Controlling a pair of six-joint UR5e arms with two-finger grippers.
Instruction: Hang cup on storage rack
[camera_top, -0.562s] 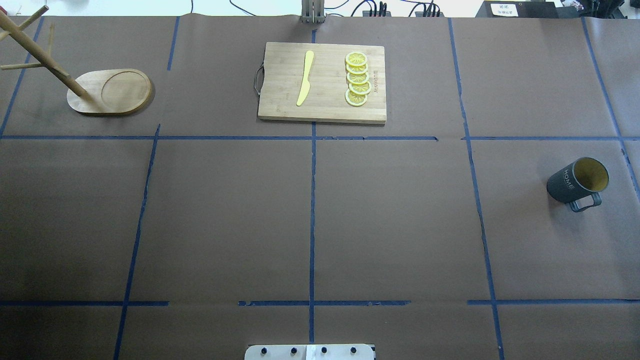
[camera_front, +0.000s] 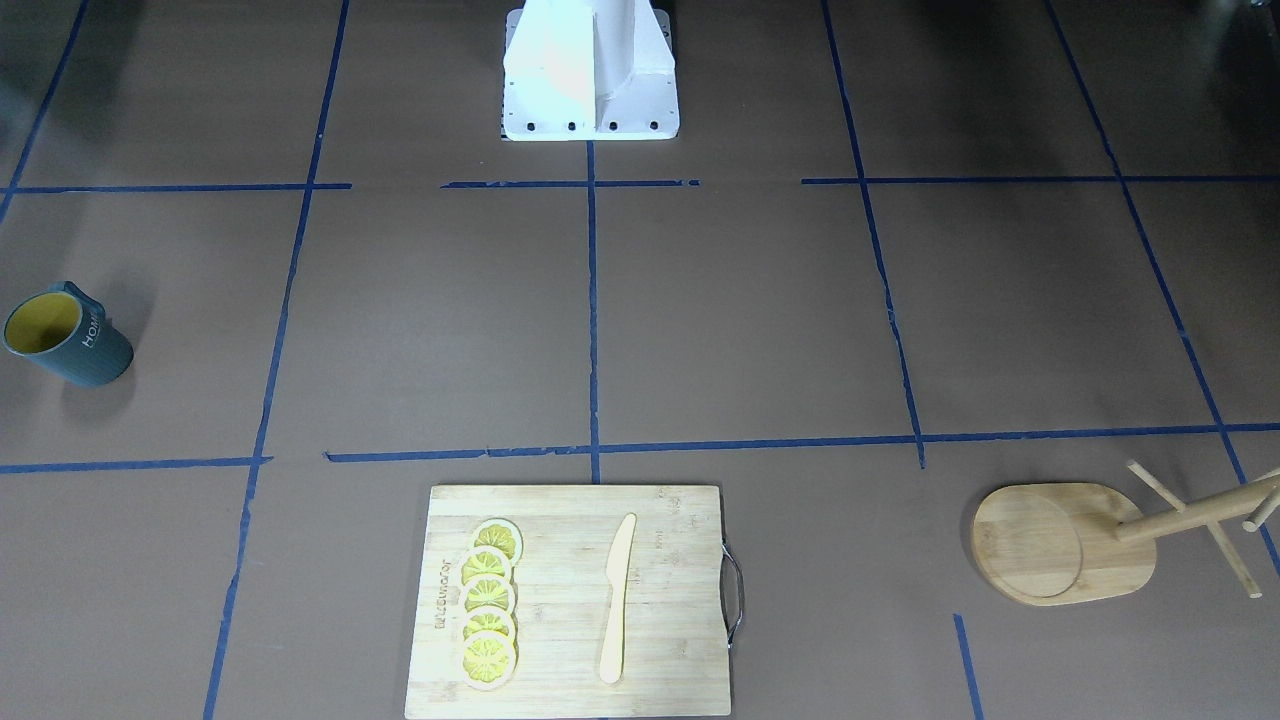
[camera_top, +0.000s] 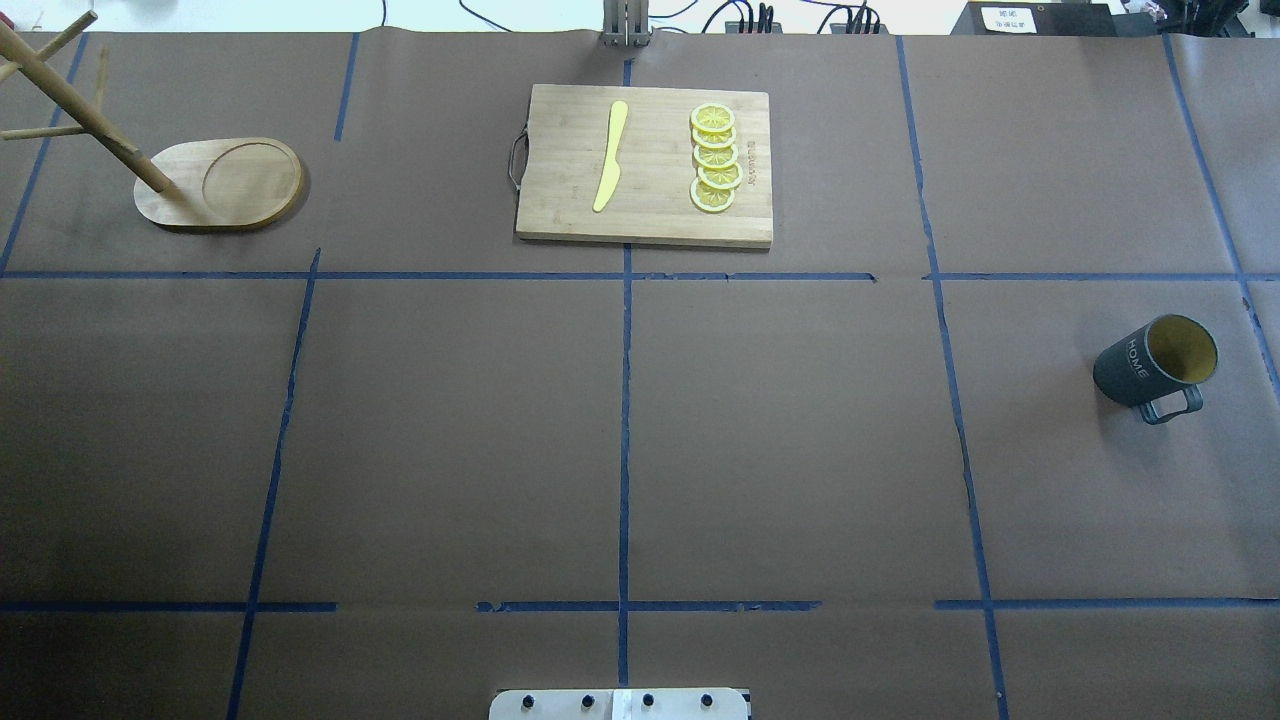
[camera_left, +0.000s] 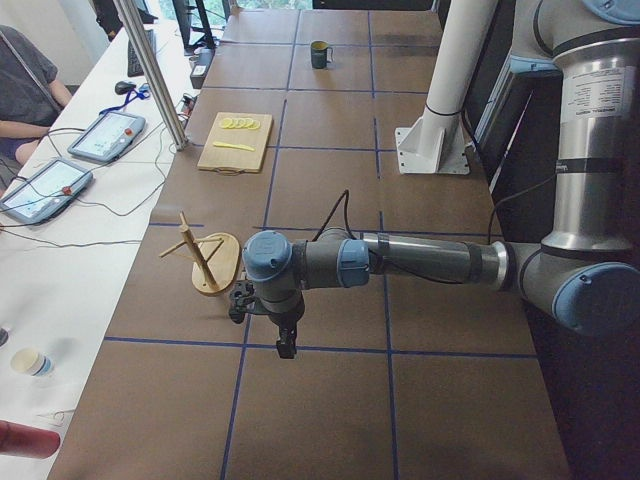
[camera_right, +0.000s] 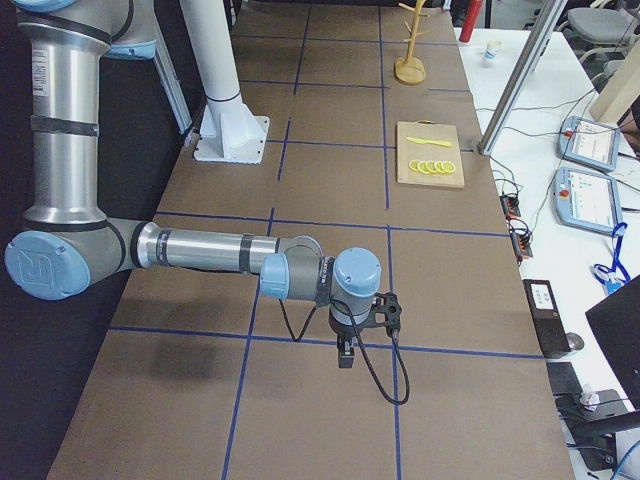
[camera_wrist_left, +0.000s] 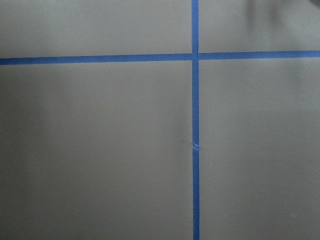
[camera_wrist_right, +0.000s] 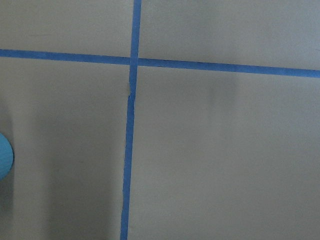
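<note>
The cup is next, and my right gripper needs to go to it and close on the cup's rim (camera_front: 7, 337), on the side away from its handle.
The cup (camera_top: 1155, 365), dark blue-grey with a yellow inside and white "HOME" lettering, stands upright at the table's right side, handle toward the robot; it also shows in the front view (camera_front: 68, 340) and far off in the left view (camera_left: 320, 54). The storage rack (camera_top: 220, 185), a bamboo mug tree on an oval base, stands at the far left (camera_front: 1060, 545) (camera_left: 205, 262) (camera_right: 410, 45). My left gripper (camera_left: 285, 345) hangs over the table near the rack. My right gripper (camera_right: 345, 355) hangs over a tape line. I cannot tell whether either is open or shut. The wrist views show only bare table, save for the cup's blue edge at the left of the right wrist view.
A bamboo cutting board (camera_top: 560, 210) with a yellow knife (camera_top: 610, 155) and several lemon slices (camera_top: 715, 158) lies at the far middle. The robot's white base (camera_front: 590, 75) stands at the near edge. Tablets and cables lie past the far edge (camera_left: 105, 135).
</note>
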